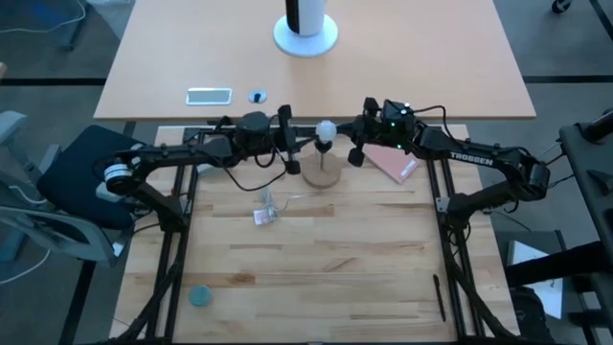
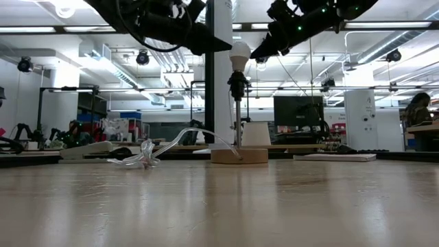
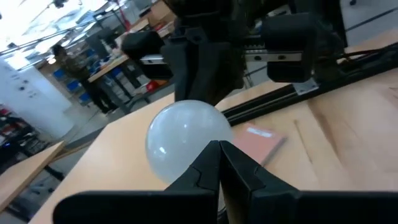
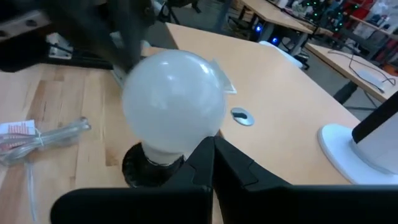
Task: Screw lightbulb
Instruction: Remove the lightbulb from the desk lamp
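Observation:
Shut right fingers only push the bulb's round glass; I'll open them, grip the bulb's narrow neck (image 4: 160, 153) and lift it out.
The frosted white lightbulb (image 1: 326, 127) stands upright with its base in the black socket (image 2: 237, 82), on a thin rod above the round wooden stand (image 1: 322, 175). It also shows in the low view (image 2: 239, 53). My left gripper (image 1: 293, 144) is shut, level with the bulb on its left side (image 3: 219, 152). My right gripper (image 1: 354, 146) is shut, level with the bulb on its right side (image 4: 212, 149). Both fingertips are close beside the bulb's glass (image 4: 174, 102). No touch shows.
A bundled clear cord lies in front of the stand, to its left. A pink pad (image 1: 393, 163) lies to the stand's right. A blue-green disc (image 1: 200, 296) and a black pen (image 1: 441, 297) lie near the front. A white device (image 1: 306, 34) stands at the far edge.

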Robot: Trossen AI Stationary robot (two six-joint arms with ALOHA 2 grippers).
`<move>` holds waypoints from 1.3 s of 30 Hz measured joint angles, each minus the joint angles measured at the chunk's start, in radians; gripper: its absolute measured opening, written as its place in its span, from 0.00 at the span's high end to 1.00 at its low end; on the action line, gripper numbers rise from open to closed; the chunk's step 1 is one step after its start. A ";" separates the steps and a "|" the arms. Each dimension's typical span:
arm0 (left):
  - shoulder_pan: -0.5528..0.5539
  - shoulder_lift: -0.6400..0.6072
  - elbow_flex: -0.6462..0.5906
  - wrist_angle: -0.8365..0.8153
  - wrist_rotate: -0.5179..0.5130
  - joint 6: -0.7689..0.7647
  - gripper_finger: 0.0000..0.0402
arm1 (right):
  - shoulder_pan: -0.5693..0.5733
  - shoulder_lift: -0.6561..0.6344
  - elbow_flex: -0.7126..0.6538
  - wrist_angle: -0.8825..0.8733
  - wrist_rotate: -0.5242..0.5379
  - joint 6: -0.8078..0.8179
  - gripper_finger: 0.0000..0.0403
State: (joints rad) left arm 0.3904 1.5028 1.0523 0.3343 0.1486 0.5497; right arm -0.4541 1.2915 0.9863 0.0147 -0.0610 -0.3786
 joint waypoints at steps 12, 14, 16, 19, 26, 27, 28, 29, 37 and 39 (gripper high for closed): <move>0.003 -0.061 0.000 -0.013 -0.084 0.010 1.00 | 0.003 -0.007 -0.001 -0.046 0.012 0.001 1.00; 0.004 -0.061 0.000 -0.017 -0.089 0.010 1.00 | 0.002 -0.008 -0.001 -0.065 0.013 0.001 1.00; 0.005 -0.061 0.000 -0.023 -0.110 0.006 1.00 | 0.003 -0.008 -0.001 -0.090 0.015 0.005 1.00; 0.005 -0.061 0.000 -0.066 -0.132 -0.014 1.00 | 0.003 -0.008 -0.001 -0.143 0.012 -0.002 1.00; 0.005 -0.059 -0.002 -0.204 -0.161 -0.077 1.00 | 0.000 0.006 -0.143 0.088 -0.020 -0.057 1.00; 0.004 -0.058 -0.005 -0.204 -0.161 -0.084 1.00 | 0.000 0.010 -0.173 0.160 -0.024 -0.059 1.00; 0.004 -0.056 -0.007 -0.203 -0.161 -0.090 1.00 | 0.000 0.014 -0.201 0.239 -0.025 -0.058 1.00; 0.004 -0.054 -0.010 -0.202 -0.161 -0.094 1.00 | 0.000 0.016 -0.228 0.299 -0.025 -0.056 1.00; 0.003 -0.012 -0.013 -0.147 -0.158 -0.096 1.00 | 0.000 0.040 -0.285 0.446 -0.017 -0.049 0.98; 0.003 -0.008 -0.013 -0.137 -0.158 -0.093 1.00 | 0.000 0.045 -0.282 0.446 -0.017 -0.049 0.95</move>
State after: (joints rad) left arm 0.3935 1.4950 1.0397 0.1969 -0.0091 0.4562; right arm -0.4538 1.3362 0.7042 0.4603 -0.0780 -0.4274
